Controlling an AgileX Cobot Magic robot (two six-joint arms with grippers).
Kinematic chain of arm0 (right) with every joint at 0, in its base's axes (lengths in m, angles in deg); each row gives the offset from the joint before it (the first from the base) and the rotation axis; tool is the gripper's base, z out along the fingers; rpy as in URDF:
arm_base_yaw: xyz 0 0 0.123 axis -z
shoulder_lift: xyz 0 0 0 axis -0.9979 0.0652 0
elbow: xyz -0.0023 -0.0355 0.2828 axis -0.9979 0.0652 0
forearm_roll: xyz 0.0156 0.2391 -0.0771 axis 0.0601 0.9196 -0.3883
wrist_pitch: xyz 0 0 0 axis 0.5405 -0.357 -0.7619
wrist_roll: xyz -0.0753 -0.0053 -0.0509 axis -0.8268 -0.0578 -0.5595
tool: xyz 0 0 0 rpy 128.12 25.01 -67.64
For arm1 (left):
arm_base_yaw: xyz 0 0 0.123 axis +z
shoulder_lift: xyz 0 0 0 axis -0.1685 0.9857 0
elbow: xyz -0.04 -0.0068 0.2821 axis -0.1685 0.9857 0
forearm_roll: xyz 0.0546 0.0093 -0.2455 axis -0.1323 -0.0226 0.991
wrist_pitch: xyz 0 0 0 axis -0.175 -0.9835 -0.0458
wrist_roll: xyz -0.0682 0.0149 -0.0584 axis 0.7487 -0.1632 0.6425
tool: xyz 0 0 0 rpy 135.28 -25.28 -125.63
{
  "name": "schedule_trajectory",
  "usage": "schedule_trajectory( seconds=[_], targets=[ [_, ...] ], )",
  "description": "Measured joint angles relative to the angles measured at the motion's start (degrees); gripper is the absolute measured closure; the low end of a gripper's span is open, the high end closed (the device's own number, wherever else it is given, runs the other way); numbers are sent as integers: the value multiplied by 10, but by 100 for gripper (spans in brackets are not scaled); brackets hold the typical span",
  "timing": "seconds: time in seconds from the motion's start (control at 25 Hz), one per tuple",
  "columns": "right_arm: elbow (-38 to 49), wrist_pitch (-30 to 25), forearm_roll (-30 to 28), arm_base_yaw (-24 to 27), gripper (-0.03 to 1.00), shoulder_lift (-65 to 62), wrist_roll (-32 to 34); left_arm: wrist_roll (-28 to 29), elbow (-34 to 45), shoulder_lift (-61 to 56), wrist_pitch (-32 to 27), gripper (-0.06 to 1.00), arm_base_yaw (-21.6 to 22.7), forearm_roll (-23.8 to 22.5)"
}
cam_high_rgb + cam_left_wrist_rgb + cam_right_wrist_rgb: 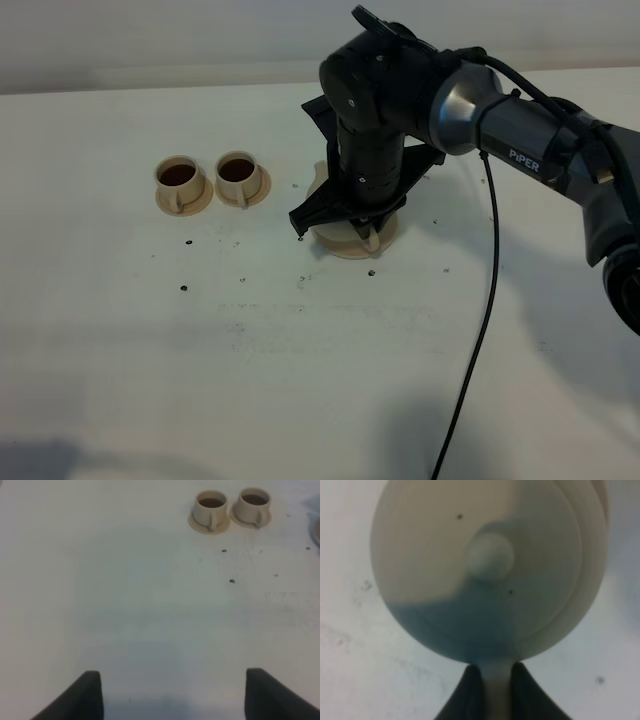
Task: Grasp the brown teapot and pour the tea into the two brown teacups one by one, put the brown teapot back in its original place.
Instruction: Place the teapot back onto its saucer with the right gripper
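The robot's right gripper needs to lower the brown teapot, which is still held just above its saucer, onto the middle of its wide saucer (356, 221), to the right of the two brown teacups; it's too early to release it.
The brown teapot (445, 555) is held just above its wide saucer (340, 246), the original place, right of the table's middle. In the exterior high view the right arm hides most of the teapot (321, 183). My right gripper (496, 690) reaches down from above, its jaws shut on the teapot's loop handle (496, 677); it also shows in the exterior high view (365, 228). The two brown teacups (180, 176) (238, 171) sit side by side on their small saucers to the left, both holding dark tea. My left gripper (177, 697) is open and empty, well short of the cups (210, 508) (255, 503).
Small dark specks (184, 288) dot the white table (200, 380) around the crockery. The right arm's black cable (480, 330) hangs down to the front edge. The table's back edge (150, 85) runs behind the cups.
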Motion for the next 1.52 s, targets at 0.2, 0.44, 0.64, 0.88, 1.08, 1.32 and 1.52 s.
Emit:
schedule_trajectory(
  seconds=[0.2,0.44,0.64,0.88,1.08,1.32,1.52],
  targets=[
    [26,46,0,9,85,0,7,0,0,0,0,35,0,0],
    [30,58,-2,13,85,8,7,0,0,0,0,35,0,0],
    [30,62,-1,14,85,22,7,0,0,0,0,35,0,0],
    [30,59,0,14,85,26,7,0,0,0,0,35,0,0],
    [30,59,0,14,85,26,7,0,0,0,0,35,0,0],
    [30,58,1,14,85,26,-4,0,0,0,0,35,0,0],
    [30,58,3,14,83,26,-4,0,0,0,0,35,0,0]
  ],
)
